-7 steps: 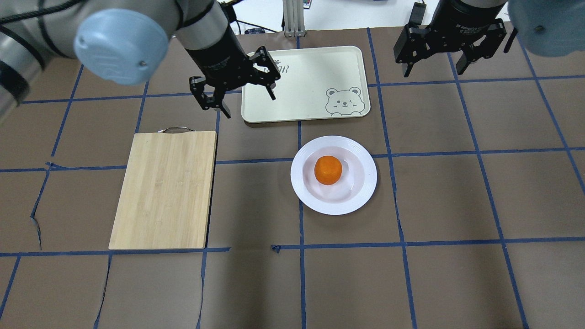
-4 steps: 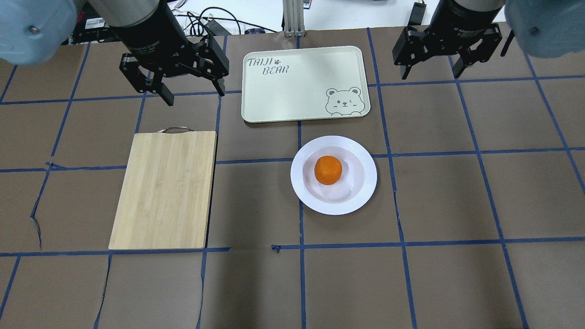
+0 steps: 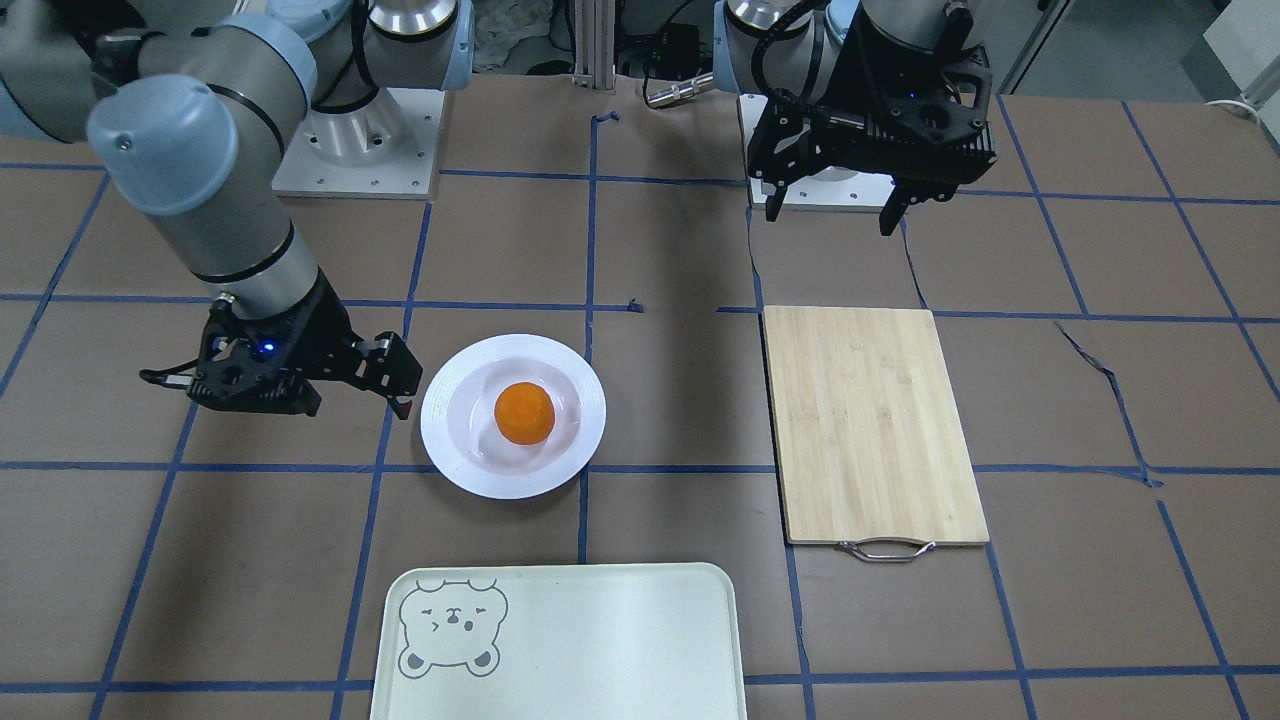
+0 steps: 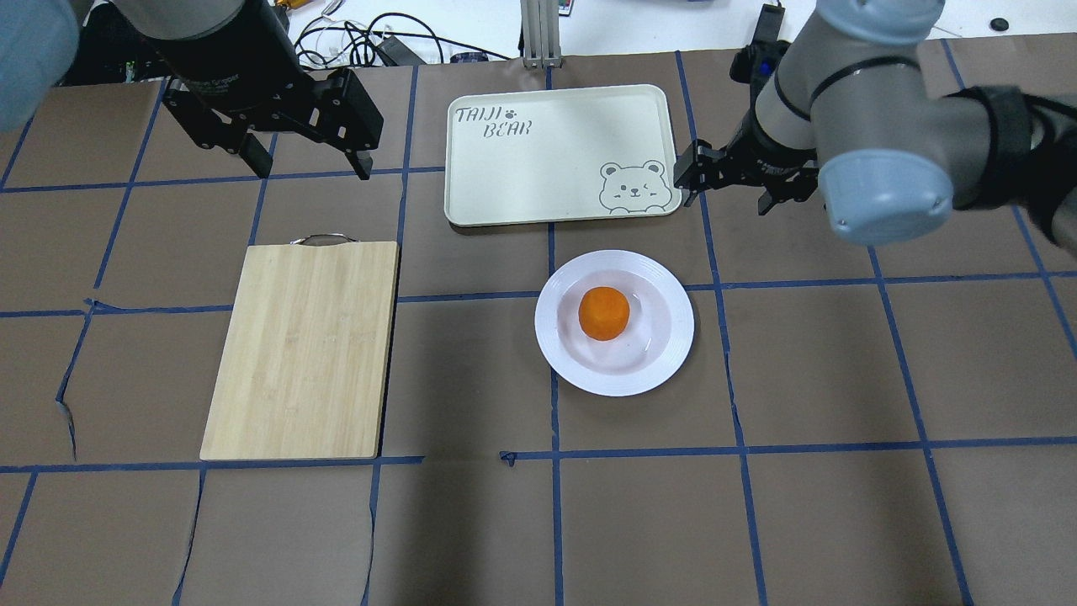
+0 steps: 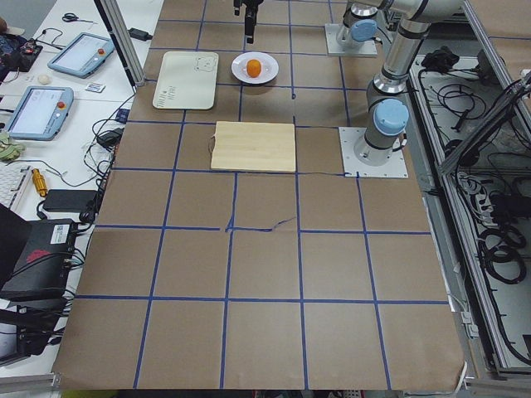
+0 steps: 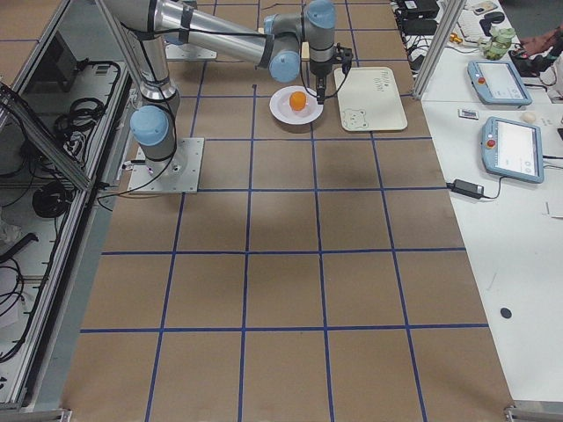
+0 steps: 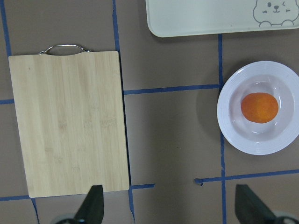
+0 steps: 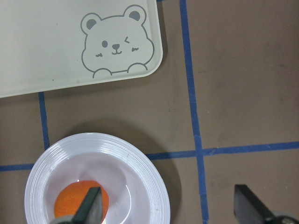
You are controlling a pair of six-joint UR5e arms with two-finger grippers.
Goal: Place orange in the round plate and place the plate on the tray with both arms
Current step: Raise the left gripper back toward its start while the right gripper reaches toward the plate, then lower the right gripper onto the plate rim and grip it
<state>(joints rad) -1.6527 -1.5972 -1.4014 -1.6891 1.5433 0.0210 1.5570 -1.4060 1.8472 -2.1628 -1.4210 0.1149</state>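
Observation:
My right gripper is going to close on the rim (image 3: 432, 416) (image 8: 160, 204) of the round plate, at the side that faces away from the cutting board.
The orange (image 4: 603, 313) (image 3: 525, 412) lies in the well of the round plate (image 4: 665, 370) (image 3: 445, 430) at mid-table. The tray (image 4: 547, 160) (image 3: 600, 640) lies bare just beyond the plate. My right gripper (image 4: 728, 200) hangs open above the table, beside the tray's bear corner and off the plate's far right rim. Its wrist view looks down on the plate (image 8: 140, 168), the orange (image 8: 70, 203) and the tray (image 8: 46, 46). My left gripper (image 4: 307, 167) (image 3: 830, 218) is open and empty, high beyond the cutting board, far from the plate (image 7: 229, 126).
A bamboo cutting board (image 4: 303, 349) (image 3: 875, 420) with a metal handle lies left of the plate. Blue tape lines grid the brown table cover. Cables and an aluminium post stand past the table's far edge.
The left gripper drew away from the tray's near-left corner, leftward and back. The right arm came almost straight down to the tray's bear corner, near the plate.

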